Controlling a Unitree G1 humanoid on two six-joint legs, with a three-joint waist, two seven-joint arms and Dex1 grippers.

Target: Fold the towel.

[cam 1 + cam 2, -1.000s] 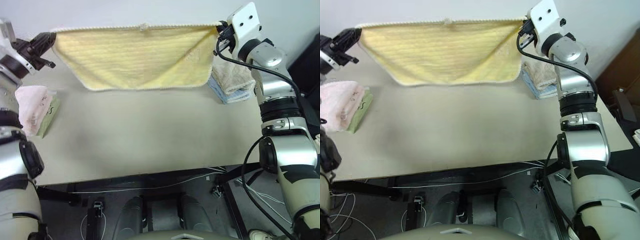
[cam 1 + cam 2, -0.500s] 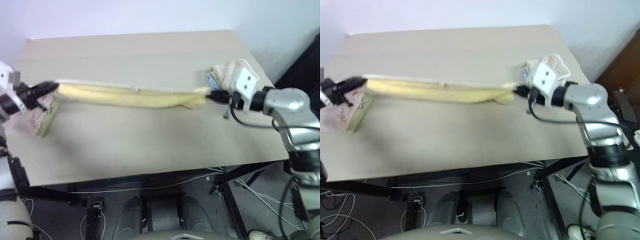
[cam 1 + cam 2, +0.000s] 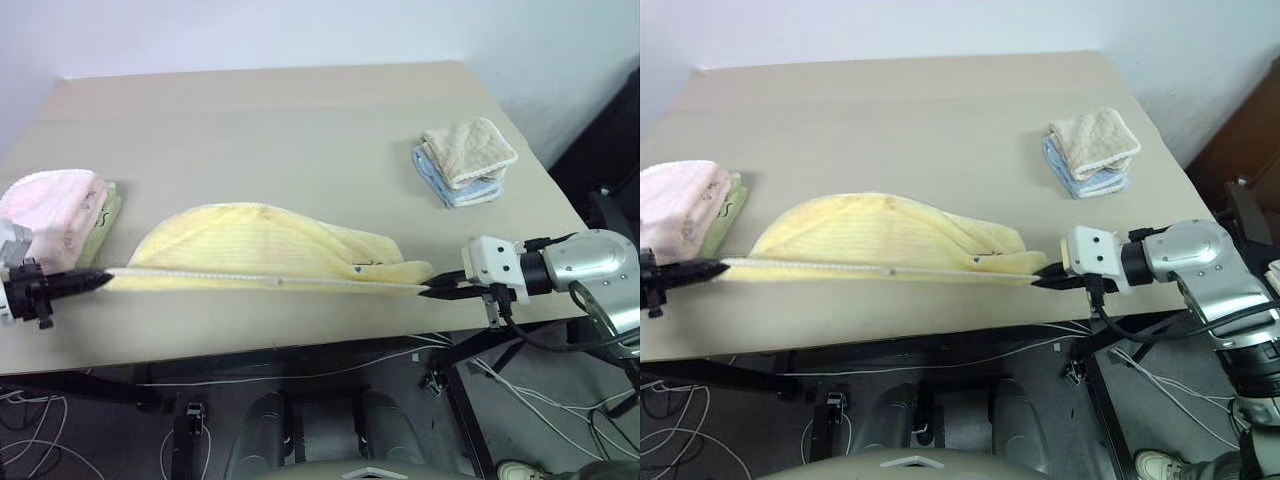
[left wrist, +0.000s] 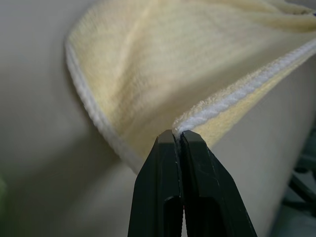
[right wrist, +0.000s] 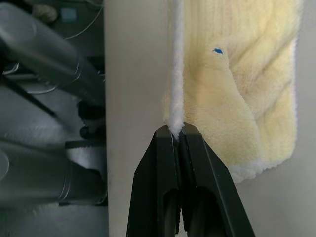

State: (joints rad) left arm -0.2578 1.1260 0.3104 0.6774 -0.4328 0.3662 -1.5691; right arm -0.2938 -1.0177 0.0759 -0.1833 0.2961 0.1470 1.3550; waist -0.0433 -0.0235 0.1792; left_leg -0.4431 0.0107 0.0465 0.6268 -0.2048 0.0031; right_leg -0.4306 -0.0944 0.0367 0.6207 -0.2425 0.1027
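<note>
The robot's right gripper needs to release the yellow towel's corner on the bare table (image 3: 373, 221) just behind the heap's far edge.
The pale yellow towel (image 3: 255, 245) lies heaped near the table's front edge, its whitish corded hem (image 3: 270, 282) stretched taut along that edge. At the hem's left end my left gripper (image 3: 100, 278) is shut on the corner; the left wrist view shows the towel (image 4: 163, 64) fanning out beyond the closed fingertips (image 4: 195, 148). My right gripper (image 3: 428, 291) is shut on the hem's right corner, at the table's front edge. In the right wrist view the cord runs straight out from the pinched tips (image 5: 190, 140), with the towel (image 5: 247, 84) beside it.
A folded pink towel (image 3: 55, 205) on a green one sits at the table's left edge, close to my left gripper. A beige towel (image 3: 468, 150) on a blue one lies at the right. The beige table (image 3: 280, 130) is bare behind the yellow towel.
Both grippers swung down and back from high over the far side to the table's front edge. The towel, which hung spread in the air, now rests on the table.
</note>
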